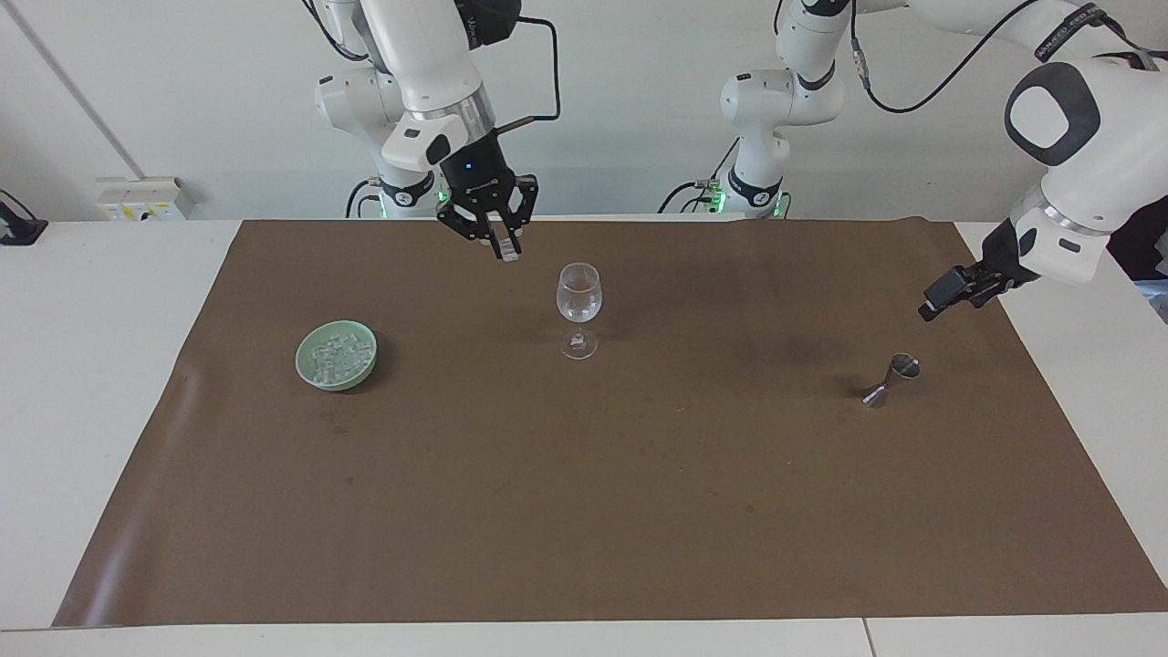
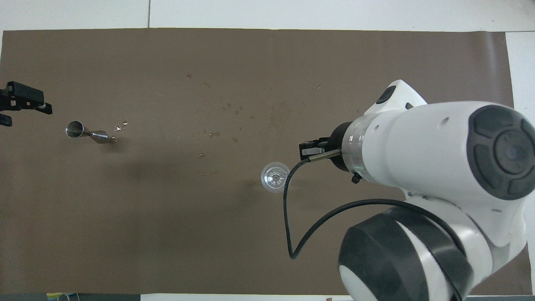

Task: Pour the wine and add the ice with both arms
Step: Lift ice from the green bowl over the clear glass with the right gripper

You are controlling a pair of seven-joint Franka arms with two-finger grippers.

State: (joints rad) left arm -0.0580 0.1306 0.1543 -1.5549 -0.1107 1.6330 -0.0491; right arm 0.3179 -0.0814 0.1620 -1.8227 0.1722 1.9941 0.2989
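The clear wine glass stands upright on the brown mat. Next, my right gripper releases the ice cube inside the clear wine glass (image 2: 276, 177).
A clear wine glass (image 1: 578, 310) (image 2: 275, 177) stands upright mid-mat. The ice (image 1: 336, 356) lies heaped in a pale green bowl (image 1: 365, 370) toward the right arm's end; the right arm hides the bowl in the overhead view. My right gripper (image 1: 505, 248) (image 2: 308, 147) hangs above rim height, beside the glass, shut on a small pale cube of ice. My left gripper (image 1: 949, 294) (image 2: 27, 115) hovers open and empty by the mat's edge, above a steel jigger (image 1: 892, 379) (image 2: 85, 131) that stands upright. No wine is in view.
A brown mat (image 1: 584, 511) covers the white table (image 1: 82, 383). Small droplets (image 2: 217, 113) speckle the mat between the jigger and the glass. The right arm's cable (image 2: 288, 225) loops down near the glass.
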